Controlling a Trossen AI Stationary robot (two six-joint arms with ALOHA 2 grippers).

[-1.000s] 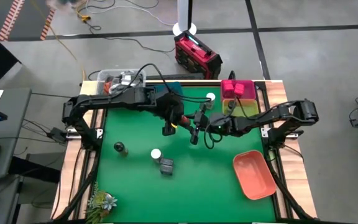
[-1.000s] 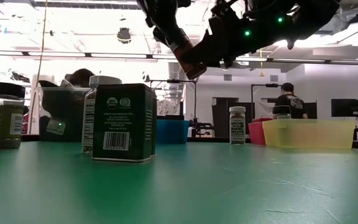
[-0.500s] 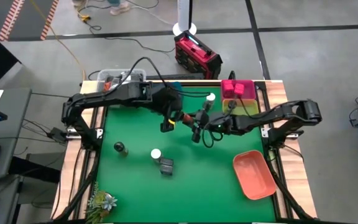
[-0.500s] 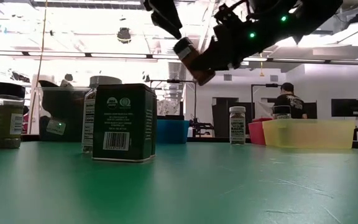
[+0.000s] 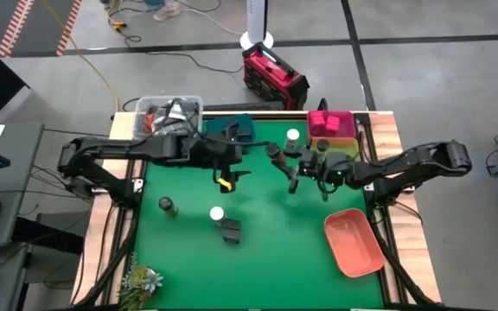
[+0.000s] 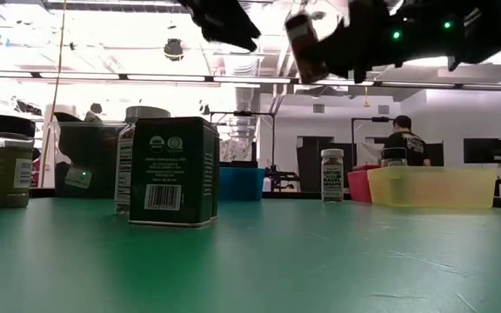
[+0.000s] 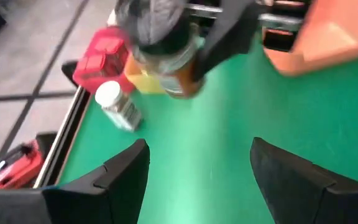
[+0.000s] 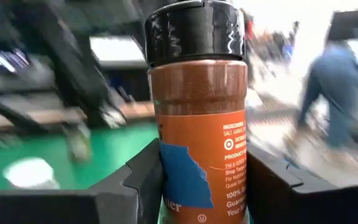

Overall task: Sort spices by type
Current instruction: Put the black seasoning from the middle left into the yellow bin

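Note:
My right gripper is pinching the orange-label jar's lower body, so my left gripper should hold the jar to let my right gripper take it near its black lid (image 8: 196,34).
A dark-lidded round jar of brown spice with an orange label (image 8: 197,124) sits in my right gripper (image 5: 287,166), above the table's middle and near the yellow tray; it also shows in the low view (image 6: 307,48). My left gripper (image 7: 197,180) is open and empty, just left of that jar (image 7: 166,50), over the green mat (image 5: 223,177). Standing on their bases on the mat are a dark-lidded jar (image 5: 168,205), a white-capped jar (image 5: 217,213), a dark tin (image 5: 231,230) and another white-capped jar (image 5: 293,136). My right gripper pinches the jar's lower body (image 8: 166,186) between its two fingers (image 8: 266,180), one on each side, with the black lid (image 8: 194,31) pointing away from the wrist. The jar is lifted clear of the table and sits tilted in the hold.
A pink tray (image 5: 331,123) and a yellow tray (image 5: 340,151) stand at the far right, a teal tray (image 5: 236,127) at the far edge, a salmon tray (image 5: 353,242) near right. A clear tub (image 5: 169,110) sits at the far left corner, a small plant (image 5: 141,278) at the near left.
The jar has passed from my left gripper to my right. My left gripper let go and drew back toward the table's left. My right gripper carried the jar up and toward the right and far side, nearer the yellow tray, and the jar turned more upright.

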